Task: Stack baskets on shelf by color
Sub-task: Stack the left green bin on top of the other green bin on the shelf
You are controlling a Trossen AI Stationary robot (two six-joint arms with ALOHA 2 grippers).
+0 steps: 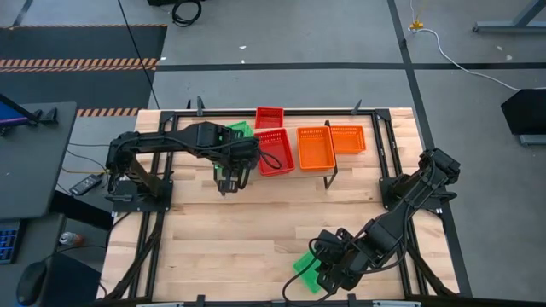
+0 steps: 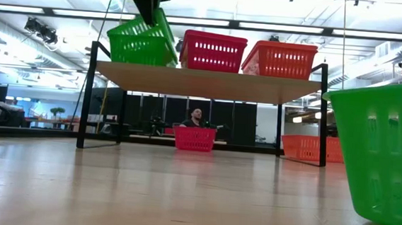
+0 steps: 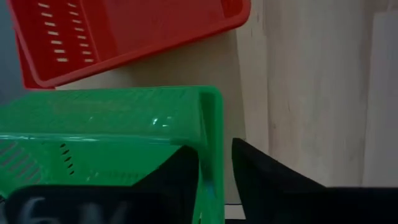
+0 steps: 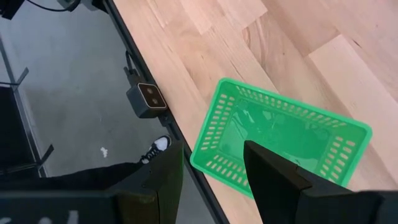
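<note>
The upper green basket is sitting at a slant in the lower green basket, so the robot's left gripper should take hold of the upper basket's rim (image 3: 198,144) near the corner, lift it and set it back in level.
On the shelf (image 2: 210,81) stand two green baskets (image 2: 142,41) at its left end, one tilted in the other, a red basket (image 2: 212,51) in the middle and an orange basket (image 2: 279,59) at the right. The upper green one sits tilted, its raised corner under my left gripper (image 3: 213,146). That gripper is open and points down, one finger inside the basket (image 3: 112,124) and one outside. A third green basket (image 4: 280,143) lies at the table's near edge, one corner over the black edge rail. My right gripper (image 4: 211,146) hovers open above that corner. My left gripper straddles the upper green basket's side wall near a corner (image 3: 211,124), coming from above. The outer finger (image 3: 261,177) stands clear of the wall. Whether the inner finger (image 3: 177,171) touches the wall, I cannot tell.
A second red basket (image 1: 269,117) stands on the table at the shelf's far side, and a second orange basket (image 1: 347,139) by its right end. A small camera (image 4: 148,99) is fixed to the near edge rail. The middle of the table (image 1: 256,230) is bare wood. People sit in the room beyond (image 2: 197,116).
</note>
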